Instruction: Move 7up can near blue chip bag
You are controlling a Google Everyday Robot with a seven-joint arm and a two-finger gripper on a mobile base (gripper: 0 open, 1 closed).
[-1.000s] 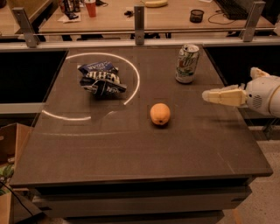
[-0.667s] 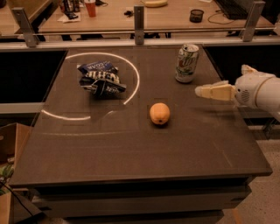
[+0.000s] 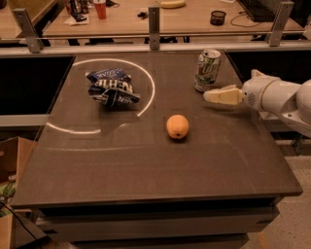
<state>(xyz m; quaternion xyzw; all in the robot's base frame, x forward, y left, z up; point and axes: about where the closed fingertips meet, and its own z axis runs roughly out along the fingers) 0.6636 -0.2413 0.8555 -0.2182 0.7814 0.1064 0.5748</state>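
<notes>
Next, my gripper needs to close on the lower half of the 7up can [image 3: 204, 80], well below its silver top.
The 7up can [image 3: 207, 70], white and green with a silver top, stands upright at the back right of the dark table [image 3: 146, 165]. The blue chip bag [image 3: 111, 89], crumpled with white lettering, lies at the back left inside a bright ring of light. My gripper [image 3: 210, 96] comes in from the right on a white arm. Its cream fingertips point left, just in front of and below the can's base, close to it. It holds nothing that I can see. The can and the bag are far apart.
A round orange fruit [image 3: 177, 126] sits mid-table between bag and gripper. A metal rail with posts [image 3: 154, 26] runs along the table's back edge, with a cluttered wooden desk [image 3: 146, 12] behind. A cardboard box [image 3: 12, 160] stands on the floor at left.
My gripper and arm have moved left and slightly back, from the table's right edge to just in front of the can. The can, bag and orange have not moved.
</notes>
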